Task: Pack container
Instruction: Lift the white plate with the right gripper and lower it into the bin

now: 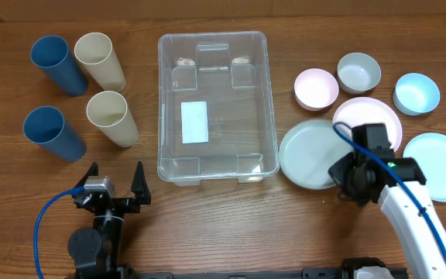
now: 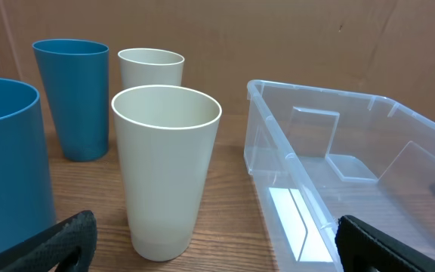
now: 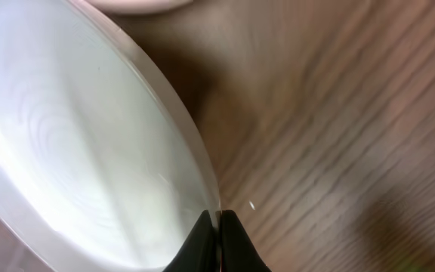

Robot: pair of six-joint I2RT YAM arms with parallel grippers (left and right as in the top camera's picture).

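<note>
The pale green plate will go down in the clear container's front half (image 1: 211, 142), by the white label, set there by my right gripper.
The clear container (image 1: 212, 105) sits at the table's middle with a white label on its bottom and holds nothing; it also shows in the left wrist view (image 2: 338, 189). My right gripper (image 1: 345, 177) is shut on the rim of a pale green plate (image 1: 307, 155), right of the container. In the right wrist view the fingertips (image 3: 219, 227) pinch that plate's edge (image 3: 89, 128), and the plate is tilted. My left gripper (image 1: 114, 190) is open and empty near the front left, facing a cream cup (image 2: 165, 166).
Two blue cups (image 1: 56, 63) (image 1: 51, 132) and two cream cups (image 1: 99, 60) (image 1: 111, 118) stand at the left. At the right are a pink bowl (image 1: 316, 87), grey bowl (image 1: 358, 73), blue bowl (image 1: 416, 93), pink plate (image 1: 368, 118) and blue plate (image 1: 440, 164).
</note>
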